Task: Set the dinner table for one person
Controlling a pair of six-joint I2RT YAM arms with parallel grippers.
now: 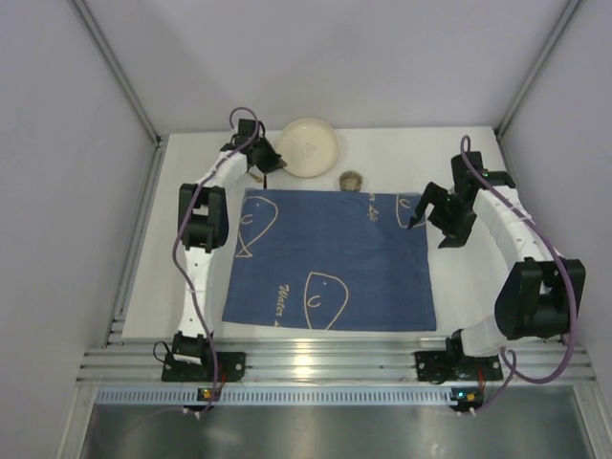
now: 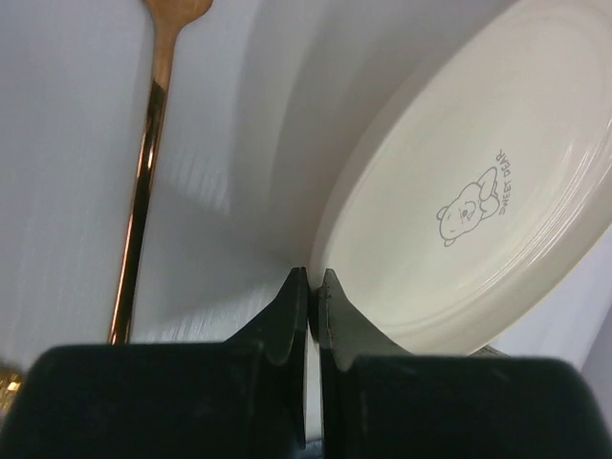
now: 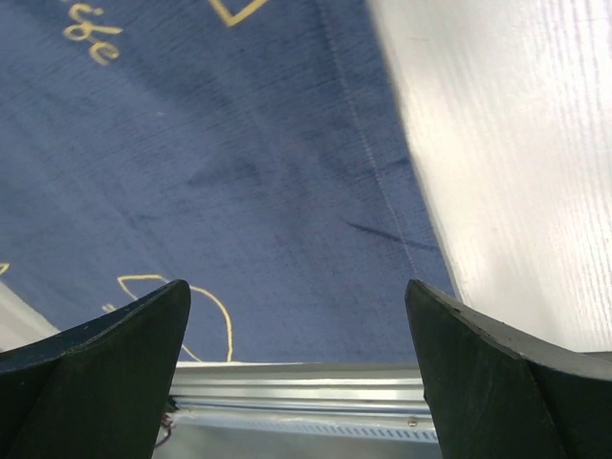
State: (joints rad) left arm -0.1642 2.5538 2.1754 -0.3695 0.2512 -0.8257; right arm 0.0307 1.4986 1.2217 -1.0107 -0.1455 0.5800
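Next, I release the cream plate, still at the back of the table, from my left gripper on the middle of the blue placemat (image 1: 338, 248).
A cream plate (image 1: 309, 145) with a small bear drawing sits at the back of the white dinner table (image 1: 405, 208), beyond the blue placemat (image 1: 330, 258). My left gripper (image 1: 273, 164) is at the plate's left rim. In the left wrist view its fingers (image 2: 312, 282) are pinched together on the edge of the plate (image 2: 478, 191), one finger outside the rim and one over it. My right gripper (image 1: 418, 212) hovers above the placemat's far right corner. It stands open (image 3: 296, 316) with nothing between its fingers, over the cloth (image 3: 239, 163).
A copper-coloured utensil handle (image 2: 143, 191) lies on the table left of the plate. A small round cup (image 1: 352, 179) stands just beyond the placemat's far edge. Aluminium rails (image 1: 325, 363) run along the near edge, and grey walls close in the sides.
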